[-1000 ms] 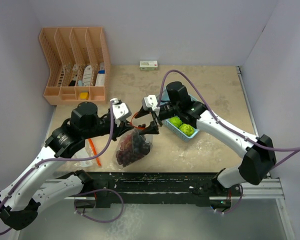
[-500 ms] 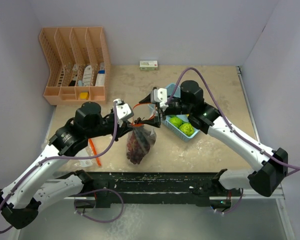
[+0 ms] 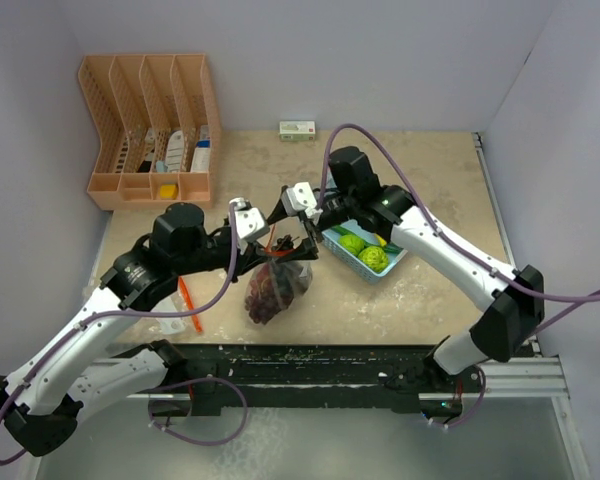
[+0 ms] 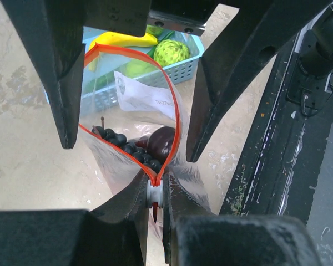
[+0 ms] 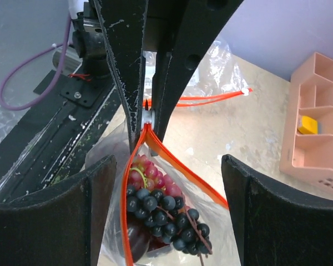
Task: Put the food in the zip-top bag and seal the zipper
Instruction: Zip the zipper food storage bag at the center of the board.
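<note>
The white slider is clamped in my left gripper, so next my right gripper pinches the orange zipper while my left gripper takes the tail [image 4: 155,213] behind that white slider.
A clear zip-top bag [image 3: 272,290] with an orange zipper hangs with its mouth open. It holds a dark grape bunch [image 5: 172,213], reddish grapes and a dark round fruit [image 4: 161,143]. My left gripper [image 4: 154,191] is shut on the zipper's white end piece [image 5: 149,118], and also shows in the top view [image 3: 257,238]. My right gripper [image 5: 166,166] is open, its fingers [image 4: 66,83] straddling the bag's mouth without pinching it. A yellow banana [image 4: 125,40], bumpy lime-green fruits [image 3: 372,258] and a long green vegetable [image 4: 102,83] lie in the light-blue basket [image 3: 385,272].
A second clear bag with an orange zipper [image 3: 185,300] lies flat at the left. A pink divided organizer [image 3: 150,130] stands at the back left. A small box [image 3: 298,129] sits by the back wall. The black rail [image 3: 310,355] runs along the near edge.
The bag stayed hanging from my left gripper, now slightly farther right. My right gripper swung out to the right and came back left over the bag's mouth.
</note>
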